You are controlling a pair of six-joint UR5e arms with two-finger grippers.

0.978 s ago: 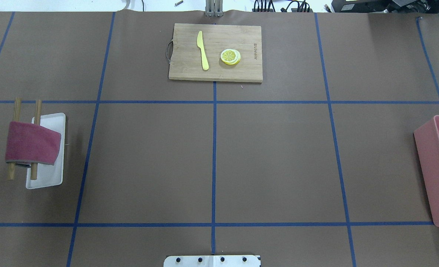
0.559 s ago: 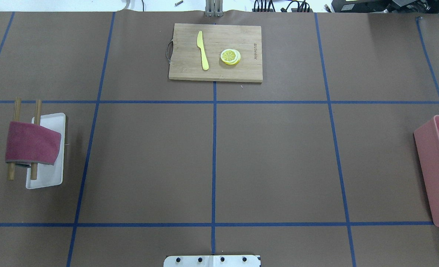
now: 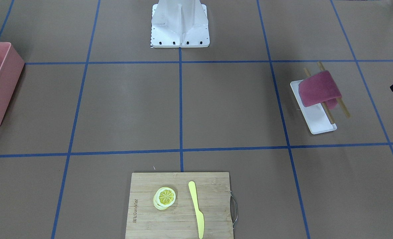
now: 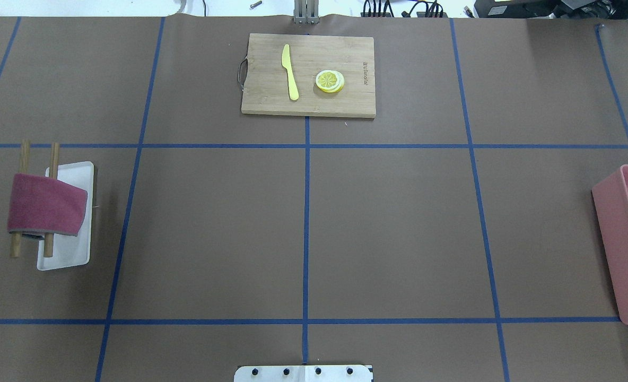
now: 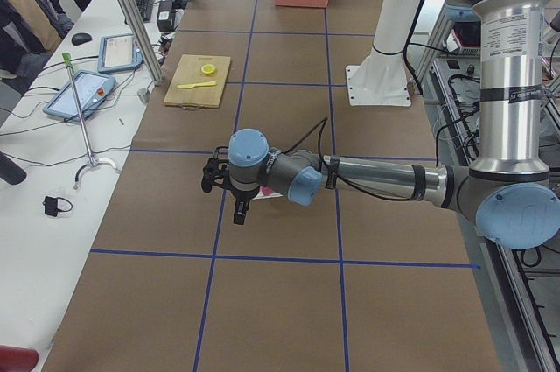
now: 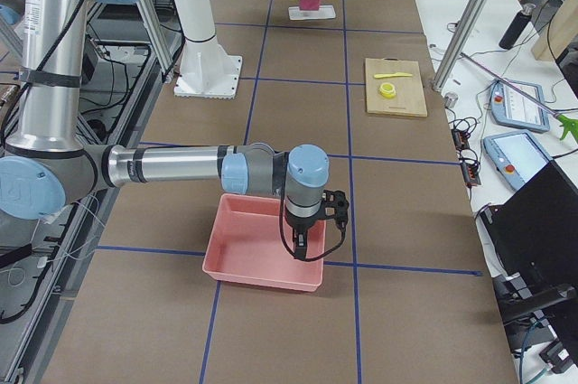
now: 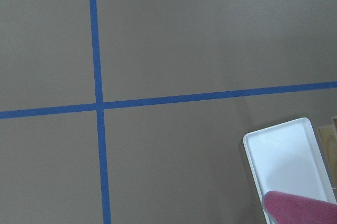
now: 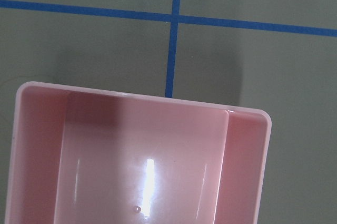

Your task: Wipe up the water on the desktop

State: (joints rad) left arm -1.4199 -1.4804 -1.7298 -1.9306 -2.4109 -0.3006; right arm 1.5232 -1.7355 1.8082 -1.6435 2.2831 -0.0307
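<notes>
The dark red towel lies over the two wooden rods. Next, my left gripper should move to it and close on the towel's top (image 3: 329, 86) there, over the rods.
The desktop (image 4: 213, 228) is matte brown with a grid of blue tape, and no water shows on it in any view. A dark red towel (image 4: 46, 209) hangs over two wooden rods above a white tray (image 4: 70, 254) at the left edge. My left gripper (image 5: 234, 201) hovers near that tray; I cannot tell whether it is open or shut. Its wrist view catches the tray's corner (image 7: 284, 155) and the towel's edge (image 7: 305, 208). My right gripper (image 6: 303, 244) hangs over a pink bin (image 6: 257, 244); its state cannot be told either.
A bamboo cutting board (image 4: 308, 103) with a yellow knife (image 4: 290, 71) and lemon slices (image 4: 329, 80) lies at the far middle. The pink bin (image 4: 627, 239) stands at the right edge. A seated person (image 5: 26, 13) and tablets are at a side table.
</notes>
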